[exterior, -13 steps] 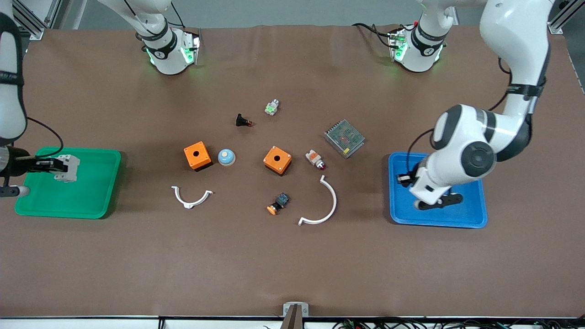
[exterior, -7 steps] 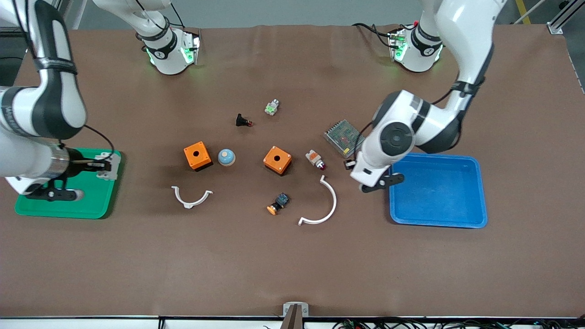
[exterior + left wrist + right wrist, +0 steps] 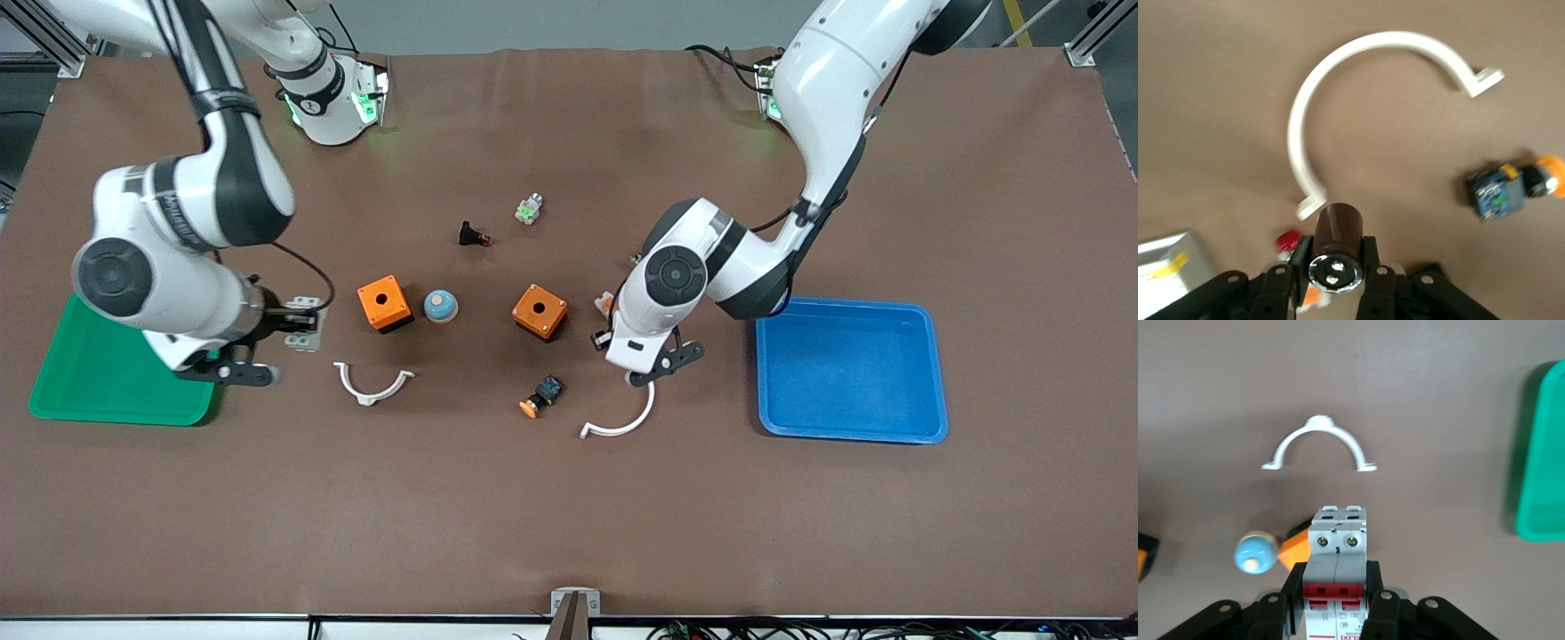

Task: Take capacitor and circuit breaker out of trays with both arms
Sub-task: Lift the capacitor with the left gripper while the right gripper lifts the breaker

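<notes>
Next, my left gripper sets the capacitor down on the table inside the large white half ring (image 3: 610,385) (image 3: 1381,142) and lets go of it there.
My right gripper (image 3: 300,322) is shut on the breaker (image 3: 305,318), a white-grey block with red levers, over the table between the green tray (image 3: 107,391) and an orange box (image 3: 384,303). In the right wrist view the breaker (image 3: 1337,550) sits between the fingers of the right gripper (image 3: 1337,583). My left gripper (image 3: 605,340) is shut on the capacitor (image 3: 600,338), over the table beside the large white half ring (image 3: 622,418). In the left wrist view the dark capacitor (image 3: 1336,247) is clamped in the left gripper (image 3: 1336,257).
The blue tray (image 3: 853,373) lies at the left arm's end. A second orange box (image 3: 540,311), a blue dome (image 3: 440,306), a small white clamp (image 3: 373,384), a black-blue button with orange cap (image 3: 542,396), a black part with red tip (image 3: 471,235) and a green-white part (image 3: 529,209) lie mid-table.
My right gripper has carried the breaker from over the green tray toward mid-table. My left gripper has carried the capacitor from over the blue tray to beside the half ring.
</notes>
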Robot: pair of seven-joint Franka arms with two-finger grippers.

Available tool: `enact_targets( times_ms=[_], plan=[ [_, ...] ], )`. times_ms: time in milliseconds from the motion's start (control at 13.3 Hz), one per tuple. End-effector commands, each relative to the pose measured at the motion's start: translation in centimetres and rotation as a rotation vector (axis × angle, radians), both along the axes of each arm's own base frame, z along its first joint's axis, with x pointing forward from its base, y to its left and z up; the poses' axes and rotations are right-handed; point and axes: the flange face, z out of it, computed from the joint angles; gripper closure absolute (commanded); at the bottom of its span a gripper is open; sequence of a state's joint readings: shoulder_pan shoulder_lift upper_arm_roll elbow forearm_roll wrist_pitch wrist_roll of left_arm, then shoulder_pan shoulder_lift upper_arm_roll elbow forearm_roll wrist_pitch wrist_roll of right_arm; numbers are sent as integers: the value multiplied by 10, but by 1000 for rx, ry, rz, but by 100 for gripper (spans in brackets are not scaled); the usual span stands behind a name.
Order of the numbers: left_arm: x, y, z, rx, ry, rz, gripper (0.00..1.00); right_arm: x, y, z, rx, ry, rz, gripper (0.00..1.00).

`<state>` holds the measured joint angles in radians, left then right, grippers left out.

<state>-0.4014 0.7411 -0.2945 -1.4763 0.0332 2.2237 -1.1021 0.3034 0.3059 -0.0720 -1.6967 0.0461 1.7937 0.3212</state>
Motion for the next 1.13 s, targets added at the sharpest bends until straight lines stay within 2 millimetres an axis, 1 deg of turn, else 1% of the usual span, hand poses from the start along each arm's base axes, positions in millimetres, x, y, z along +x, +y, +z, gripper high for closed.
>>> enact_targets(
  times_ms=[0,75,150,226,301,376,451,526,602,752,902,1053],
  plan=[
    [17,-13,-22,-46,-64,30,99,-10,31,-22,36,-3,-41,85],
    [20,-10,-31,-47,-81,37,99,-17,49,-38,46,-23,-49,85],
    [18,-15,-36,-43,-91,29,99,-24,67,-53,44,-50,-60,85],
    [22,-12,-41,-28,-100,32,98,-31,82,-68,39,-63,-74,85],
    [21,-13,-47,-19,-102,24,98,-37,98,-77,33,-68,-83,85],
    [26,-13,-50,-21,-108,28,98,-41,113,-84,26,-70,-95,85],
    [28,-14,-57,-21,-104,30,98,-46,128,-88,27,-86,-106,85],
    [29,-13,-63,-18,-100,32,97,-46,138,-98,29,-102,-111,85],
    [28,-13,-65,-16,-98,30,96,-45,145,-107,35,-121,-110,85],
    [27,-12,-69,-12,-92,29,95,-41,150,-129,37,-141,-107,85],
    [27,-12,-73,-11,-89,28,91,-38,154,-142,47,-147,-115,85],
    [28,-9,-78,-5,-85,31,87,-33,157,-150,50,-141,-124,85]
  ],
)
